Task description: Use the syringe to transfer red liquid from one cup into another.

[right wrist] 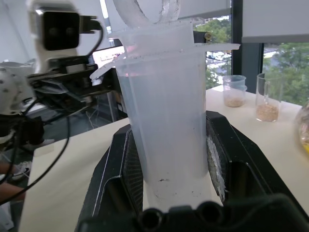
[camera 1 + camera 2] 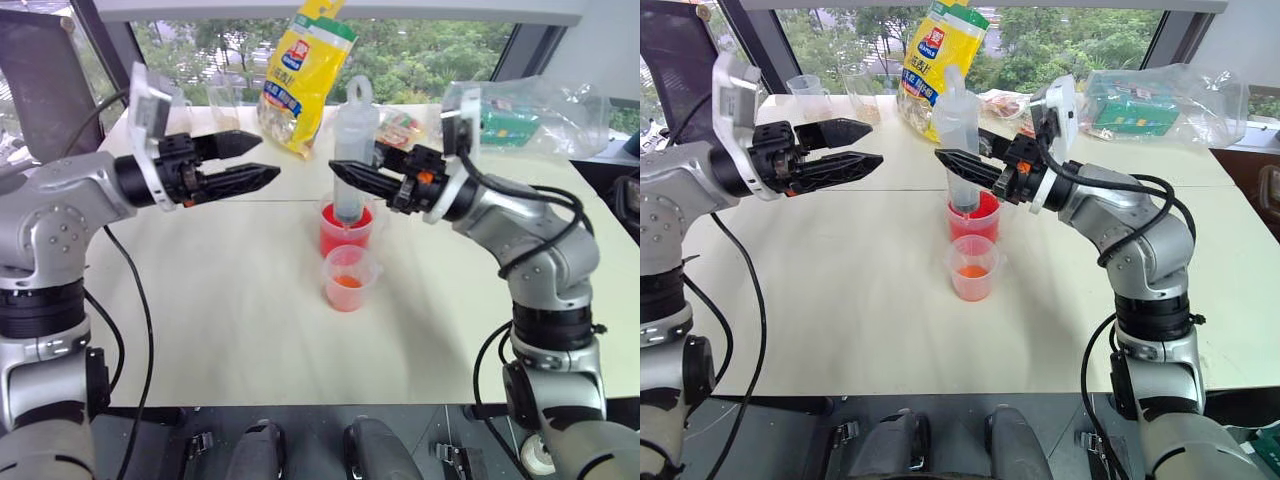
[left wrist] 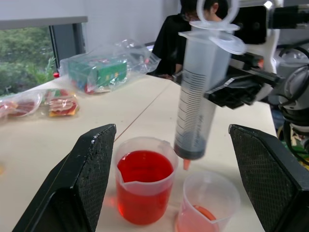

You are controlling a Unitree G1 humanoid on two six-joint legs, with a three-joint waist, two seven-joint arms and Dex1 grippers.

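Observation:
My right gripper is going to release the syringe. It will set it on the bare table [image 2: 443,233] beside the larger cup, in front of the plastic bags.
My right gripper [image 2: 352,180] is shut on the barrel of the syringe [image 2: 352,150], holding it upright with the plunger pushed in. The syringe tip [image 3: 186,164] hangs clear of the larger cup [image 2: 345,232], which holds red liquid [image 3: 145,166]. The smaller cup [image 2: 349,278] stands just in front of it with a little red liquid at its bottom. My left gripper [image 2: 266,158] is open and holds nothing. It hangs level above the table, off to the left of the syringe and apart from it.
A yellow snack bag [image 2: 303,75] stands at the back of the table [image 2: 200,300]. Clear plastic bags of packets [image 2: 530,115] lie at the back right. Small clear cups [image 2: 810,95] with beige contents sit at the back left. A person [image 3: 193,29] sits beyond the table.

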